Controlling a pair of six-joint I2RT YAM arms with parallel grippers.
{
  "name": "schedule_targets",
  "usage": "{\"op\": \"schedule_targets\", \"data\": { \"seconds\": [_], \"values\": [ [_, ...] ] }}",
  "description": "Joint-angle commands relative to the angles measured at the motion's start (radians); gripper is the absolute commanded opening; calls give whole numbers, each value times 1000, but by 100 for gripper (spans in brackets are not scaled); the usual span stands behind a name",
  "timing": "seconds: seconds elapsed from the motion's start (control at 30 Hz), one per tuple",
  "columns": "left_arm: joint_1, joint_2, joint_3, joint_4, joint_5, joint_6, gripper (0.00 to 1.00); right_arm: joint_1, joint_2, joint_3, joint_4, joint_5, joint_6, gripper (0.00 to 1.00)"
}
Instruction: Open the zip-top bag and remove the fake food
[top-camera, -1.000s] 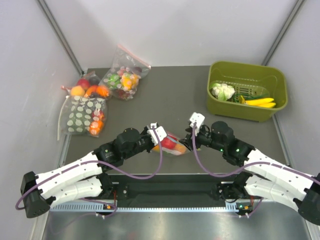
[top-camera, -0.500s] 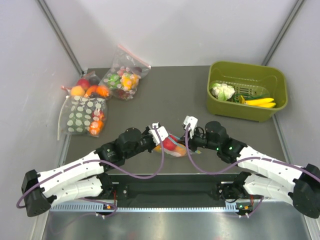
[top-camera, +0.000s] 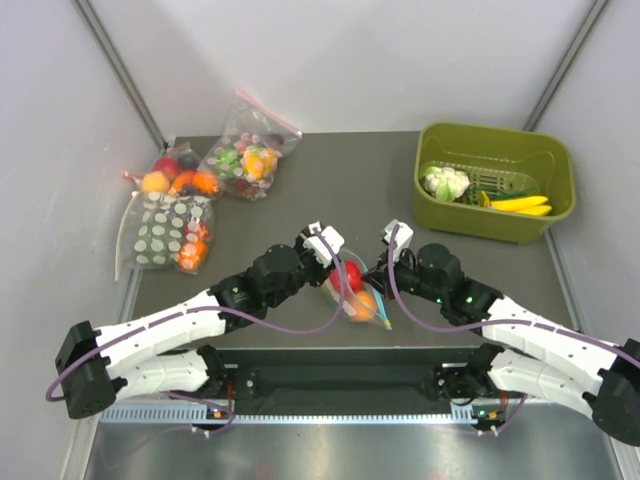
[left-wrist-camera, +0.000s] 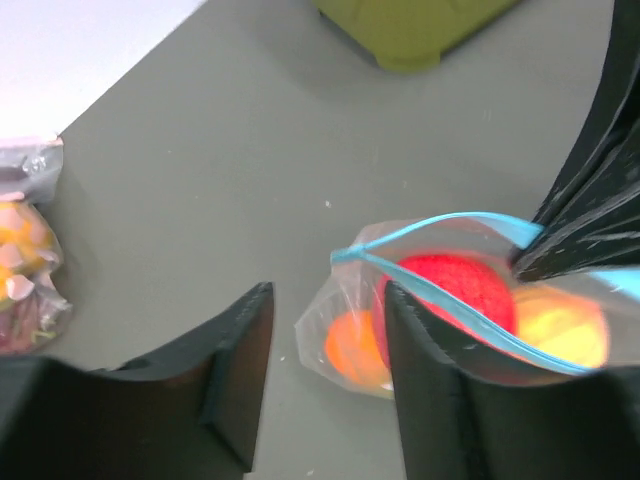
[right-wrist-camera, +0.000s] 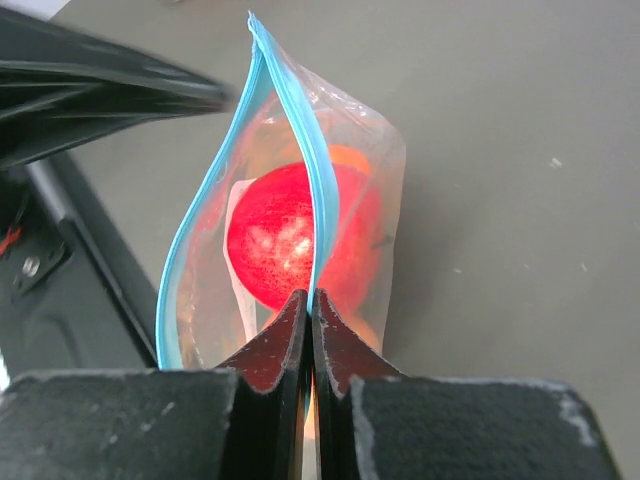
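Note:
I should pinch the loose side of the bag's blue strip with my left gripper, as that side (left-wrist-camera: 388, 266) hangs across the red fruit, to keep it clear before my right gripper reaches in.
The zip-top bag (top-camera: 358, 300) rests on the table between the two arms, its light-blue strip parted into an open mouth (right-wrist-camera: 200, 260). Inside I see fake food: a red round fruit (right-wrist-camera: 275, 240) and an orange one (left-wrist-camera: 350, 350). My right gripper (right-wrist-camera: 312, 300) is shut on one side of the blue zip strip, at the bag's right in the top view (top-camera: 378, 275). My left gripper (left-wrist-camera: 325, 380) stands open over the bag's left corner (left-wrist-camera: 330, 310), holding nothing. In the top view the left gripper (top-camera: 335, 262) hovers at the bag's far-left end.
A green bin (top-camera: 495, 225) with a cauliflower and yellow pieces stands at the back right. At the back left lie a pink-zip bag (top-camera: 245, 150), a white-dotted bag (top-camera: 165, 235) and another bag of fruit (top-camera: 175, 178). The table's near edge runs just below the bag.
My left gripper let go of the bag, opened and moved right and farther back. My right gripper shut on the zip strip. The bag's mouth has parted and the bag has turned.

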Motion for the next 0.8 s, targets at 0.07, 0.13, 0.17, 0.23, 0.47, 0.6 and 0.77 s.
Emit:
{"op": "schedule_targets", "data": {
  "seconds": [0.07, 0.13, 0.17, 0.23, 0.47, 0.6, 0.77],
  "values": [
    [-4, -86, 41, 81, -34, -164, 55, -6, -1, 33, 6, 156, 123, 0],
    [-2, -92, 44, 78, 1, -256, 56, -6, 11, 33, 12, 172, 143, 0],
    [-4, -85, 46, 73, 14, -285, 56, -5, 25, 31, 13, 173, 148, 0],
    [-8, -71, 47, 70, 37, -380, 57, -5, 34, 31, 18, 201, 157, 0],
    [-37, 36, 72, 108, 50, -512, 58, 11, 42, 28, 3, 251, 160, 0],
    [-47, 93, 106, 81, 55, -552, 58, 17, 25, 19, -5, 285, 157, 0],
    [-48, 151, 132, 62, 50, -560, 59, 32, 27, 13, 7, 290, 154, 0]
  ]
}}
